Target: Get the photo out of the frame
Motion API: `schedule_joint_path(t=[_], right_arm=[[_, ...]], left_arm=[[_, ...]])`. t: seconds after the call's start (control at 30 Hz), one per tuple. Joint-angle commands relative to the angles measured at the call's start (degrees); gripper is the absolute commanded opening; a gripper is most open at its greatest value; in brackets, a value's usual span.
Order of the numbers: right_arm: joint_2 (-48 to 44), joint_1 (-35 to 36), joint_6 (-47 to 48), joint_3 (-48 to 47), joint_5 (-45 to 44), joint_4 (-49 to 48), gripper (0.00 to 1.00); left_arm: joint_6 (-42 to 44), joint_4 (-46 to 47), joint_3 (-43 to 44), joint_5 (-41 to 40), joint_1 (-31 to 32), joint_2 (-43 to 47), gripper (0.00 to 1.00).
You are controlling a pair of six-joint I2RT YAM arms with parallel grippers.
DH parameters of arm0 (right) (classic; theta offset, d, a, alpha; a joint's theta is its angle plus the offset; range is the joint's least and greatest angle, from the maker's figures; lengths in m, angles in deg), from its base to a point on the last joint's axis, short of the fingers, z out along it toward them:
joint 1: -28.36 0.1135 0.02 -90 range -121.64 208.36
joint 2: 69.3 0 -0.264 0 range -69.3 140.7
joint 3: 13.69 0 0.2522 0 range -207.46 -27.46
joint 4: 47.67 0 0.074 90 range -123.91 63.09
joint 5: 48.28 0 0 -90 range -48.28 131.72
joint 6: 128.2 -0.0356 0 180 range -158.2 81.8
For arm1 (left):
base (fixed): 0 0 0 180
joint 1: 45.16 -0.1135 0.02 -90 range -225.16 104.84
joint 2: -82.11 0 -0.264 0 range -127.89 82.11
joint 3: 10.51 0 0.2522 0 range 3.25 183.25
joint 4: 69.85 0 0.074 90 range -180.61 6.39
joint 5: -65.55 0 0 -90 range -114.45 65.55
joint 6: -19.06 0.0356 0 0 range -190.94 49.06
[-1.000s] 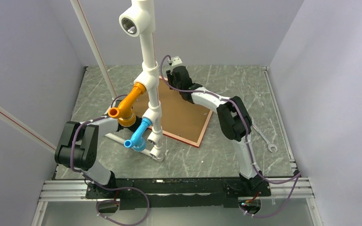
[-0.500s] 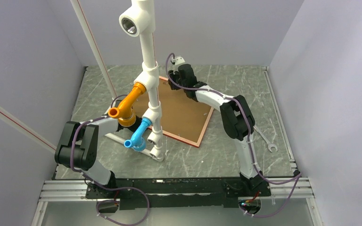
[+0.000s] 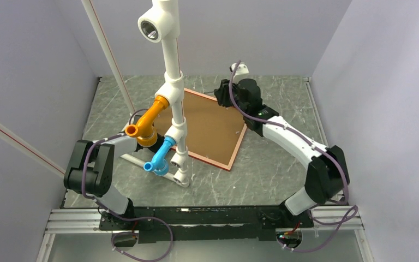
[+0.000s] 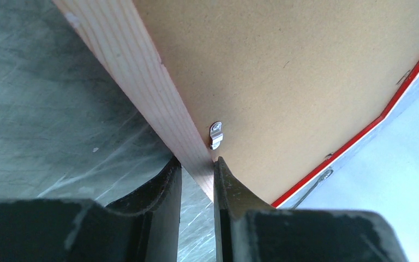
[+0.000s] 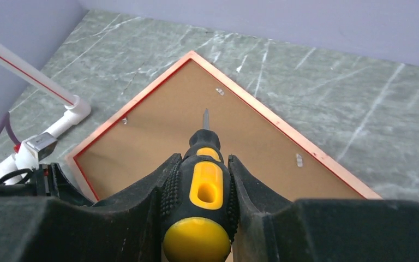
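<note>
The clip nearest the thin white rod sits away from the screwdriver, so next my left gripper opens, regrips the frame's wooden edge (image 4: 161,112) and turns the frame.
The frame (image 3: 239,143) lies back side up on the table, with a thin red rim and a pale wooden back edge. A plain brown backing board (image 3: 210,125) fills it, held by small metal clips (image 5: 299,160). The photo is hidden beneath the board. My left gripper (image 4: 196,164) is shut on the frame's wooden edge (image 4: 142,82), right beside one clip (image 4: 215,134). In the top view the pipe stand hides this gripper. My right gripper (image 5: 203,161) hovers over the frame's far-right edge (image 5: 192,54), shut on a black-and-yellow screwdriver (image 5: 207,185). The screwdriver's tip (image 5: 205,116) points down at the board.
A tall white pipe stand (image 3: 172,60) with an orange elbow (image 3: 148,119) and a blue elbow (image 3: 162,154) rises over the frame's left part. A thin white rod (image 3: 108,52) leans at the back left. Pale walls enclose the marbled table (image 3: 283,98) on three sides.
My right arm has swung to the right, carrying the screwdriver from near the frame's far corner to its far-right edge. The left arm and the frame have not moved.
</note>
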Motion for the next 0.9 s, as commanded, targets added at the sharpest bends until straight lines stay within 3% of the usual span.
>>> schedule_joint_path(t=[0.0,0.17,0.33,0.43,0.57,0.73,0.87], right_arm=[[-3.61,-0.1,-2.02,6.09,-4.4,-1.27,0.0],[-7.28,-0.09,-3.51,10.05,-3.15,-0.41,0.0],[-10.82,-0.08,-2.98,11.98,-3.27,0.69,0.0],[-12.41,-0.09,-1.97,12.98,-4.36,1.34,0.0],[-13.33,-0.09,-1.03,14.24,-5.32,0.58,0.0],[-11.55,-0.16,-0.65,13.48,-5.73,0.06,0.0],[-10.81,-0.24,-0.56,13.47,-5.4,-1.4,0.0]], left_arm=[[8.57,-4.3,1.37,-7.15,1.76,-3.42,0.19],[18.57,-5.24,5.48,-8.56,4.99,-6.23,0.24],[28.5,-4.51,9.28,-1.89,6.76,-11.06,0.2],[33.22,-4.94,9.77,-2.07,7.63,-11.18,0.18],[41.09,-10.72,14.83,-1.62,7.69,-13.71,0.08],[52.87,-20.09,25.31,-0.79,7.58,-18.69,0.04],[60.91,-28.13,31.88,-6.19,7.41,-22.38,0.01]])
